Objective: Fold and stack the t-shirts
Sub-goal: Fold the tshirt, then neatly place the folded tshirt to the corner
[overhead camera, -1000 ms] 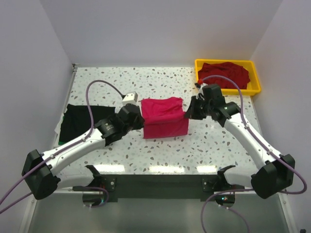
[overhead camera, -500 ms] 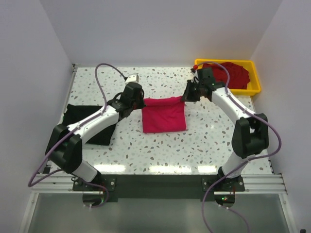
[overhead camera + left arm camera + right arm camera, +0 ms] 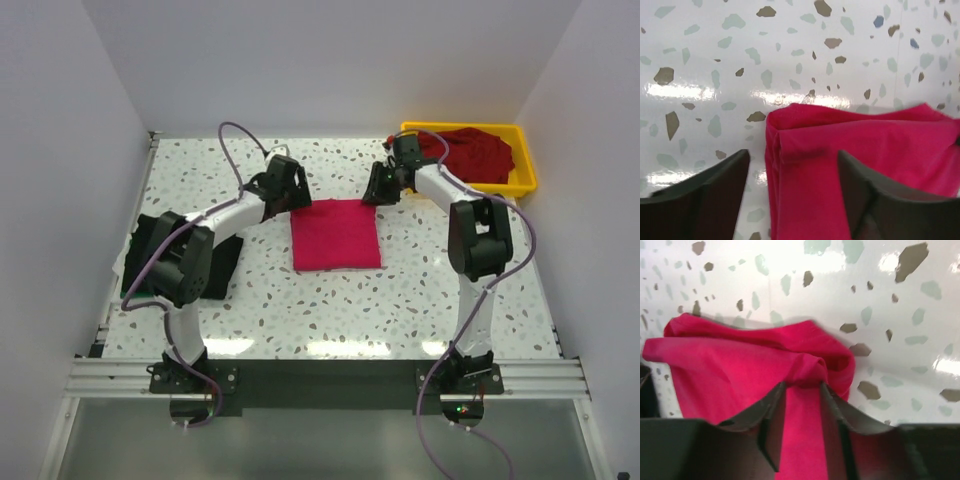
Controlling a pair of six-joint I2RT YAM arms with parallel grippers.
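I should next close my left gripper on the middle of the side edge (image 3: 294, 238) (image 3: 773, 197) of the bright pink-red t-shirt that faces the black t-shirt.
The bright pink-red t-shirt (image 3: 335, 233) lies folded into a flat rectangle at the table's centre. Over its far left corner my left gripper (image 3: 290, 195) stands wide open; in the left wrist view the shirt's corner (image 3: 840, 150) lies on the table between the spread fingers of this gripper (image 3: 792, 155). My right gripper (image 3: 383, 190) is at the far right corner. Its jaws (image 3: 802, 386) are partly apart, with a bunched ridge of pink cloth (image 3: 810, 369) lying between the tips. A black t-shirt (image 3: 150, 255) lies at the left edge. A dark maroon t-shirt (image 3: 475, 150) fills the tray.
The yellow plastic tray (image 3: 527, 165) sits at the back right corner, just behind the right arm. Both arms stretch far over the speckled table (image 3: 330, 300), with their cables looping above them. White walls close in the left, back and right sides.
Both arms carried the pink shirt's raised edge toward the back and laid it down flat. Both grippers, shut on the cloth before, have now opened.
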